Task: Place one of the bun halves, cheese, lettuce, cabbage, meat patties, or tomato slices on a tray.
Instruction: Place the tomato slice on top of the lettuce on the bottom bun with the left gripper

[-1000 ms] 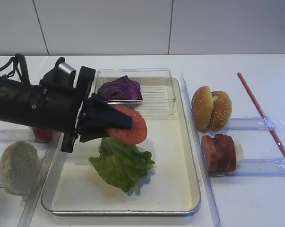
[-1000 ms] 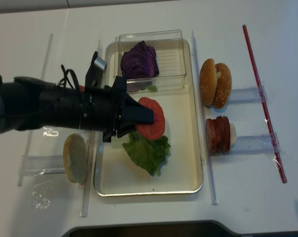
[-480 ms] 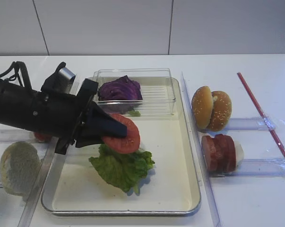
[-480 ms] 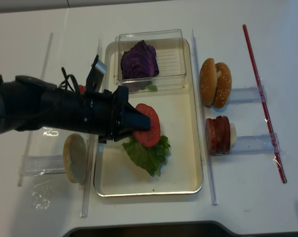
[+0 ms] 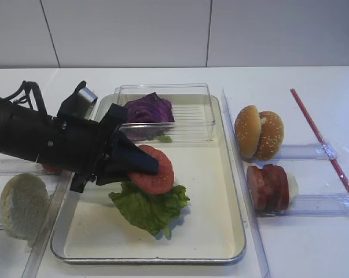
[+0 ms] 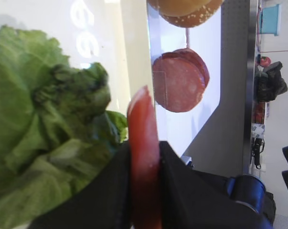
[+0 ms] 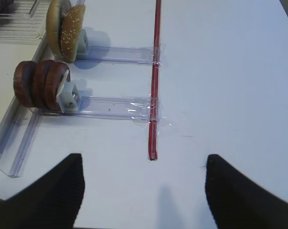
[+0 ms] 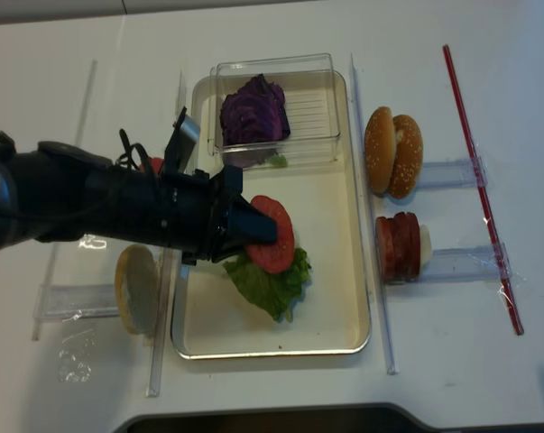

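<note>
I need to use my left gripper to let go of the red tomato slice, now hanging low over the lettuce, on the green lettuce [image 8: 272, 257], over the part of the lettuce that is nearer the purple cabbage.
My left gripper [image 5: 144, 164] is shut on a red tomato slice [image 5: 161, 174], held edge-on between the black fingers [image 6: 114, 191] in the left wrist view. The slice hangs low over the ruffled green lettuce [image 5: 149, 207], which lies on the silver tray [image 5: 212, 174]. Purple cabbage [image 5: 146, 108] sits in a clear box at the tray's far end. Bun halves [image 5: 259, 132] and meat patties [image 5: 268, 186] stand on edge in holders right of the tray. My right gripper [image 7: 144, 191] is open over bare table. I cannot make out any cheese.
A pale bun half [image 5: 22, 205] lies left of the tray, with another red slice [image 5: 50, 167] partly hidden behind my left arm. A long red strip [image 7: 154, 95] taped across the clear holders ends just ahead of the right gripper.
My left gripper has moved down and slightly left with the tomato slice, bringing it closer to the lettuce. Nothing else has moved.
</note>
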